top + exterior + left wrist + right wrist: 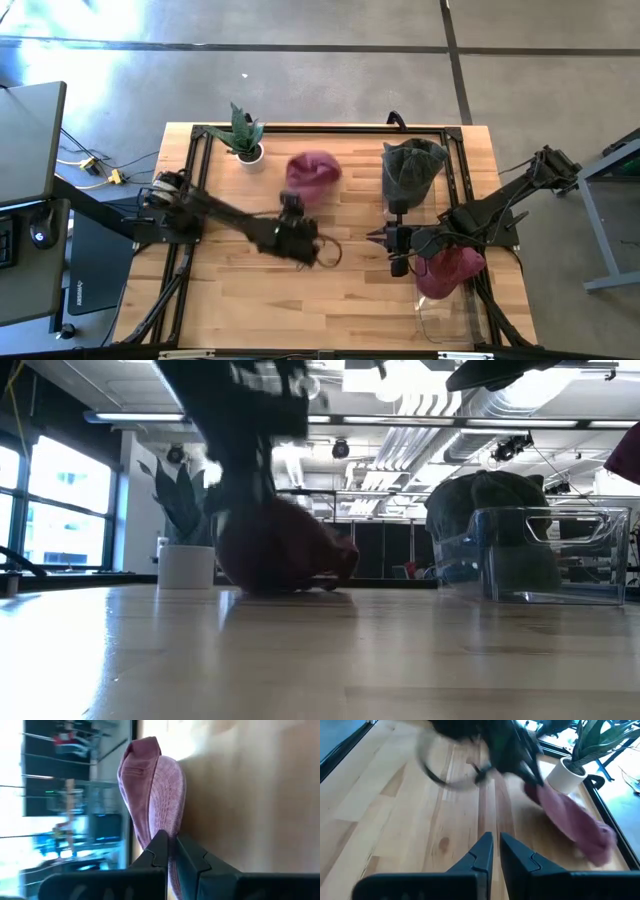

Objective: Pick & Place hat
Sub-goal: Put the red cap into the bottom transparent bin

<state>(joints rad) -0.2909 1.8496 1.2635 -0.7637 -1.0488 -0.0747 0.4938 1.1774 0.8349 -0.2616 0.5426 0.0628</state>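
Next, my left gripper releases the pink hat on the wood at the table's middle (302, 237), a little toward the potted plant, and leaves it lying there.
My left gripper holds a pink hat (315, 170) just over the wooden table at the far middle, next to a potted plant (245, 135). It also shows in the low view (280, 550) and in the right wrist view (570, 820). My left gripper (291, 205) is at the hat's near edge, its fingers almost together with pink cloth between them (172, 847). My right gripper (375, 238) is shut and empty over bare wood at the middle right (496, 842). My left gripper pinches the pink hat's near edge (173, 865) between its two fingers. The fingers come from the table's near side and point toward the far edge. The hat sticks out ahead of the fingers and moves with them, its crown (150, 785) beyond them.
A dark green hat (412, 165) stands at the far right. A maroon hat (450, 268) lies at a clear container (440, 310) at the near right, under the right arm. A black frame (330, 128) runs round the table top. Bare wood lies at the near middle.
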